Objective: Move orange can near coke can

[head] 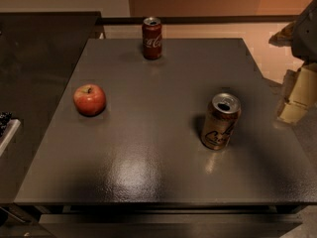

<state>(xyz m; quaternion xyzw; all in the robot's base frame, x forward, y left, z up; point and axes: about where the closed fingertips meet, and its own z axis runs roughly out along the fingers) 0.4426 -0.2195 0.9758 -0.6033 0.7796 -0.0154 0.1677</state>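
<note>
The orange can has a silver top. My gripper will go to the can next and close around the middle of its body (220, 125), below that top.
The orange can (220, 122) stands upright on the dark table (148, 148), right of the middle; it is tan-gold with dark script and an opened silver top. The coke can (152, 37), red with white script, stands upright at the table's far edge, left of the middle and well apart from the orange can. My gripper (297, 95) is at the right edge of the view, beyond the table's right side, to the right of the orange can and slightly farther back. It touches nothing and holds nothing.
A red apple (89, 99) sits on the left part of the table. A dark counter (39, 58) adjoins the table on the left. A light object (6, 128) pokes in at the left edge.
</note>
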